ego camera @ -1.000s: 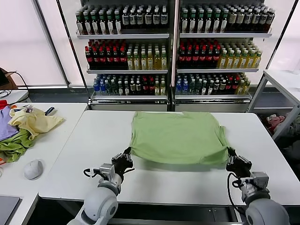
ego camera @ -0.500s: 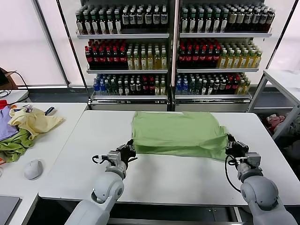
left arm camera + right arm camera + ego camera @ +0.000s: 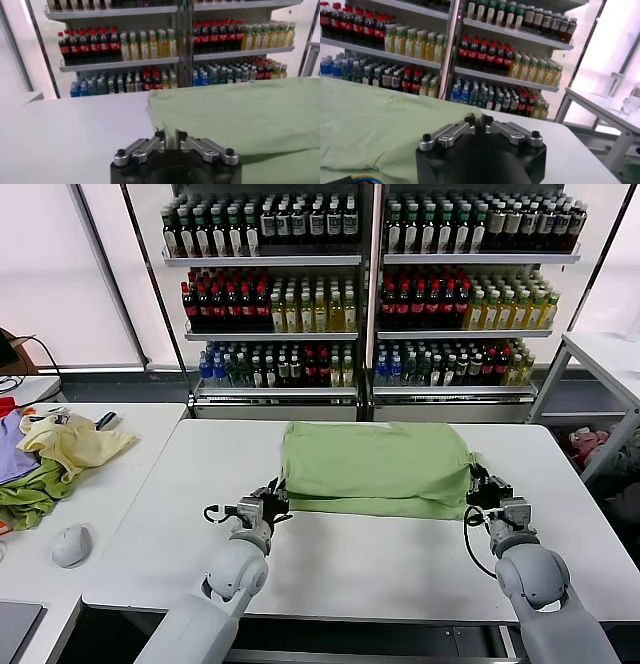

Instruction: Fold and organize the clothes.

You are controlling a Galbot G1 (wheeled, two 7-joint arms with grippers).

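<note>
Next, my left gripper takes the shirt's near corner (image 3: 294, 505) and pulls the light green shirt closer first, because it lies at the far edge of the white table.
The light green shirt (image 3: 375, 466) lies on the white table (image 3: 330, 554), its near hem lifted and carried back over the rest, plain side up; collar, buttons and print are hidden. My left gripper (image 3: 275, 497) is shut on the shirt's near left corner, where cloth sits pinched between the fingers in the left wrist view (image 3: 170, 137). My right gripper (image 3: 479, 487) is shut on the near right corner, its fingers closed at the cloth's edge in the right wrist view (image 3: 479, 120). The shirt fills much of both wrist views (image 3: 240, 115) (image 3: 375, 120).
A drinks shelf (image 3: 370, 294) full of bottles stands behind the table. On the side table at left lie a pale yellow garment (image 3: 72, 442), a darker green one (image 3: 30, 494), a purple one (image 3: 10, 449) and a grey mouse-like object (image 3: 71, 545). Another table (image 3: 610, 354) stands at right.
Both grippers have moved away from me across the table, carrying the shirt's near hem with them, so the fold has grown and the visible shirt is shorter front to back.
</note>
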